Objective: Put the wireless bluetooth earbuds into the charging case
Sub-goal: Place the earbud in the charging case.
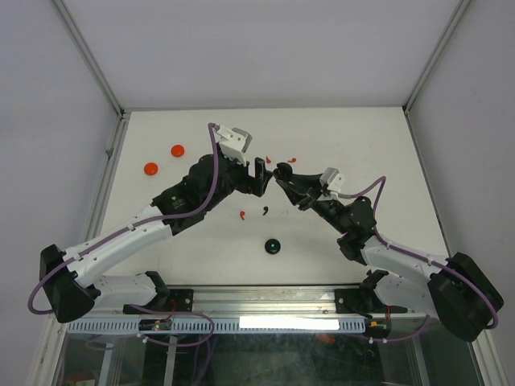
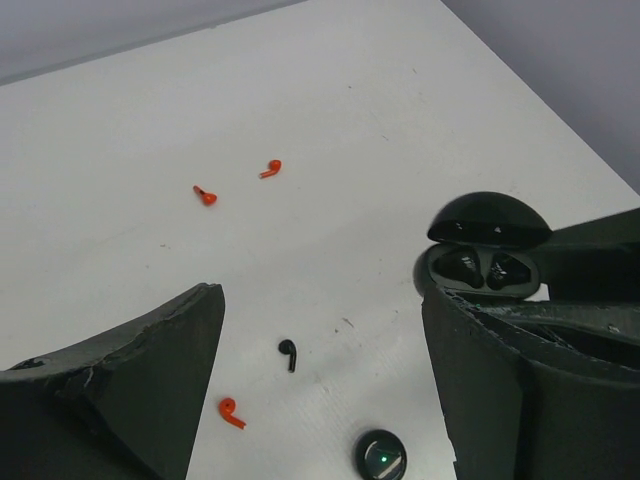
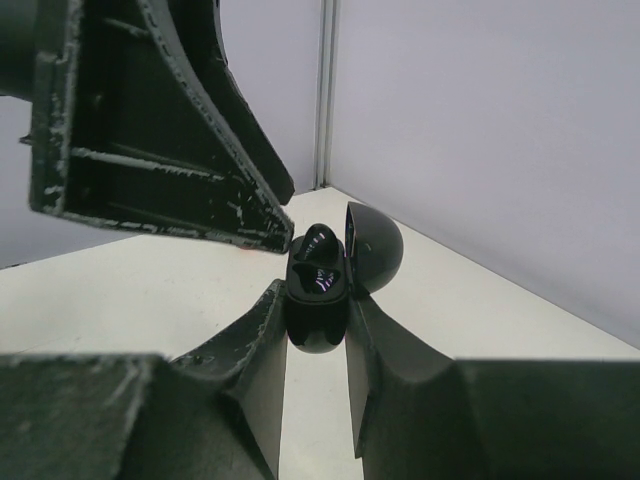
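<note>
My left gripper should move next to the round head of the black earbud (image 1: 266,208) (image 2: 287,347) that lies on the table by the red earbud, and close there.
My right gripper (image 1: 283,174) is shut on the open black charging case (image 3: 318,300) and holds it above the table. Its lid (image 3: 378,248) stands open, and two earbud slots (image 2: 484,268) show inside. My left gripper (image 1: 258,172) is open and empty, with one finger (image 2: 480,370) right beside the case. On the table lie a black earbud (image 2: 288,353) and a red earbud (image 2: 230,411) below the left gripper. Two more red earbuds (image 2: 205,195) (image 2: 270,168) lie farther back.
A round black disc (image 2: 381,458) with a green light lies near the front, also in the top view (image 1: 273,245). Two round red discs (image 1: 178,149) (image 1: 150,168) lie at the back left. The left finger (image 3: 150,130) hangs close beside the case.
</note>
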You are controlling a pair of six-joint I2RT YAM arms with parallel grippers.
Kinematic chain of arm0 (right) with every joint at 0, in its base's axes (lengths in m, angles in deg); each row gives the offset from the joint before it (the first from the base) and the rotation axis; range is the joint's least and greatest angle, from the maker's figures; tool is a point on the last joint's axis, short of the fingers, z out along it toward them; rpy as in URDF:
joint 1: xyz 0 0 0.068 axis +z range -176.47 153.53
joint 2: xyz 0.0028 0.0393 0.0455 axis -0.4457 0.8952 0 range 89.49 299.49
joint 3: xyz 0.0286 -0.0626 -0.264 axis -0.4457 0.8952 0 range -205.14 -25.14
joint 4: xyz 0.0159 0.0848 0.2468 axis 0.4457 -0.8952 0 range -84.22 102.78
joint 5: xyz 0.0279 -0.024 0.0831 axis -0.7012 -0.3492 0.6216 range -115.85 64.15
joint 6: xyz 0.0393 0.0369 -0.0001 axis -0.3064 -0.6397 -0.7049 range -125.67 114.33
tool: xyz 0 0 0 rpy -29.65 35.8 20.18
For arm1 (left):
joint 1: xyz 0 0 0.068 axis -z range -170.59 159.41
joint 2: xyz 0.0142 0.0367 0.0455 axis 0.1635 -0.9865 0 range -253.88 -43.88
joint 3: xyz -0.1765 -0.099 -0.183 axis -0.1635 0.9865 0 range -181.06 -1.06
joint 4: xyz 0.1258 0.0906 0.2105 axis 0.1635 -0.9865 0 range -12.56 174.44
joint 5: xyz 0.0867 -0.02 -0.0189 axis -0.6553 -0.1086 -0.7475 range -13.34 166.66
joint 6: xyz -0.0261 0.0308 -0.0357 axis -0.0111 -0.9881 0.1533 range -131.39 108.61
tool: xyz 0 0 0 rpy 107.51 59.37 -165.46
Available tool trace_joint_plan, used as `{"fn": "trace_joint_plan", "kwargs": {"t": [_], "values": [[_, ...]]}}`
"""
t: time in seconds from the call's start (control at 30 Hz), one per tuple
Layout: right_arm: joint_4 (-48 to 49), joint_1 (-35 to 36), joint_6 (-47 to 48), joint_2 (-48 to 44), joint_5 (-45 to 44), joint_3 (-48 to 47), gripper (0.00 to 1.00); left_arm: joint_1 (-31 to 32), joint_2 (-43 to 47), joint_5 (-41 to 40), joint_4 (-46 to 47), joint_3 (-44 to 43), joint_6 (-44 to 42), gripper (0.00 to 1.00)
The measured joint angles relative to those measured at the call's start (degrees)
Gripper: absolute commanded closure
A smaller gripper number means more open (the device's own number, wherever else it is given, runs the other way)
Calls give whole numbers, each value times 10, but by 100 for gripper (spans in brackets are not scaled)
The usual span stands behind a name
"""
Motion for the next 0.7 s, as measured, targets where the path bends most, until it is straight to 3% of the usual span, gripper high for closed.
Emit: {"fn": "trace_joint_plan", "kwargs": {"t": [0.2, 0.7], "values": [[0, 0, 0, 0, 2, 0, 100, -33, 7, 10, 1, 0, 16, 20], [-42, 0, 12, -46, -38, 18, 100, -48, 34, 71, -17, 37, 21, 20]]}}
